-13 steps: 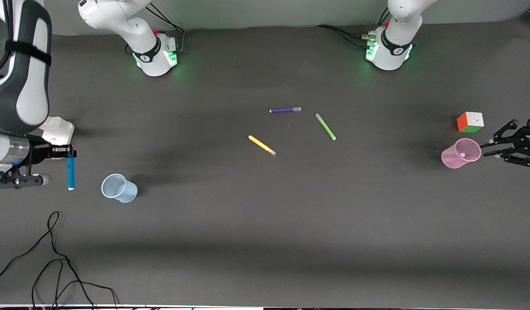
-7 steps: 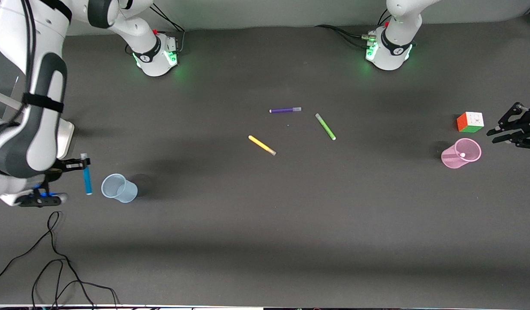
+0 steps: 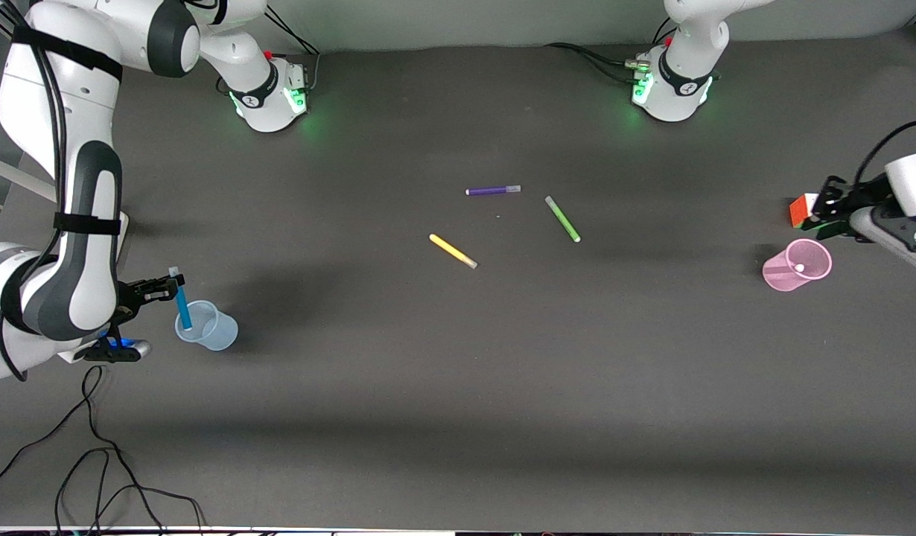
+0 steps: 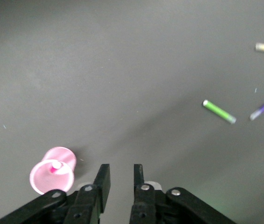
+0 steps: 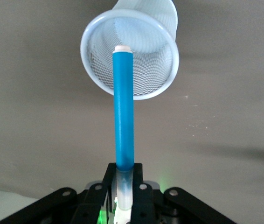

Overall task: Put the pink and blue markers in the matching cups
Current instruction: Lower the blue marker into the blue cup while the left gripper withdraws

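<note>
Next, my right gripper releases the cyan-blue marker inside the pale blue cup point(image 3: 208, 322) point(image 5: 130, 53), with its pale cap leaning on the cup's rim.
My right gripper point(image 3: 169, 286) is shut on the pale cap of the cyan-blue marker point(image 3: 182, 304) and holds it upright. The marker's lower tip is at the mouth of the pale blue cup point(image 3: 207, 326). In the right wrist view the gripper point(image 5: 125, 186) grips the marker point(image 5: 123, 116), whose white end points into the cup point(image 5: 129, 60). The pink cup point(image 3: 797, 265) stands toward the left arm's end, with the pink marker's white end point(image 3: 799, 268) showing inside it. My left gripper point(image 3: 819, 208) is open and empty over the puzzle cube. In the left wrist view the gripper point(image 4: 121, 175) is beside the pink cup point(image 4: 52, 170).
A purple marker point(image 3: 494, 190), a green marker point(image 3: 562, 219) and a yellow marker point(image 3: 453, 251) lie mid-table. The multicoloured cube point(image 3: 799, 211) is partly hidden under my left gripper. Black cables point(image 3: 93, 447) trail near the front camera at the right arm's end.
My right gripper lowered the blue marker to the blue cup's mouth. My left gripper drew away from the pink cup and now sits over the cube.
</note>
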